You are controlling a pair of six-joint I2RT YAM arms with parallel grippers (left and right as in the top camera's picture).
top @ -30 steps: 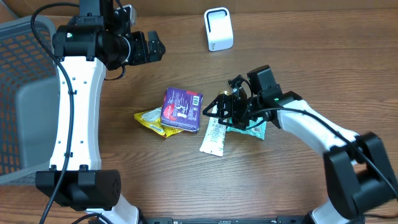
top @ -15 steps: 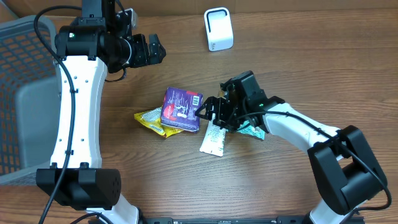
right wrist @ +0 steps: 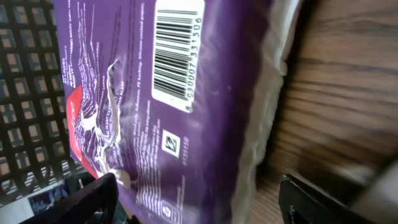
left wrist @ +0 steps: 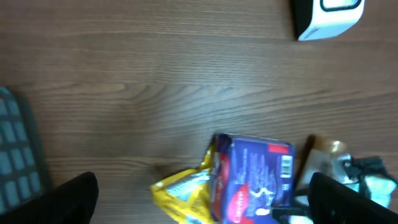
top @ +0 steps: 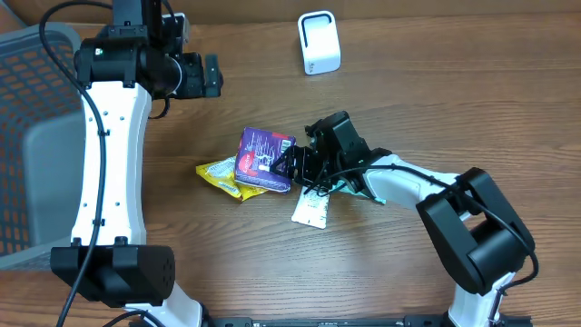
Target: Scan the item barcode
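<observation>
The purple packet lies crooked over the yellow packet. Next, my right gripper takes the edge (right wrist: 244, 168) beside the barcode and pulls the purple packet clear before scanning.
A purple packet (top: 263, 159) lies flat mid-table with its white barcode (top: 283, 143) facing up. The barcode (right wrist: 176, 53) is sharp in the right wrist view, printed on the purple packet (right wrist: 155, 99). My right gripper (top: 295, 169) is low at the packet's right edge, open. Its fingers (right wrist: 102, 196) straddle the packet end, with a gap on the right side. My left gripper (top: 214, 74) hangs open well above the table, far left of centre. It looks down on the purple packet (left wrist: 255, 177). The white scanner (top: 319, 42) stands at the back.
A yellow packet (top: 218, 175) sticks out from under the purple one on the left. A white sachet (top: 311, 207) and a teal packet (top: 372, 191) lie under my right arm. A grey mesh basket (top: 36, 136) fills the left edge.
My right gripper slid left across the table from the white sachet to the purple packet's right edge, and its jaws narrowed a little. The left gripper turned slightly.
</observation>
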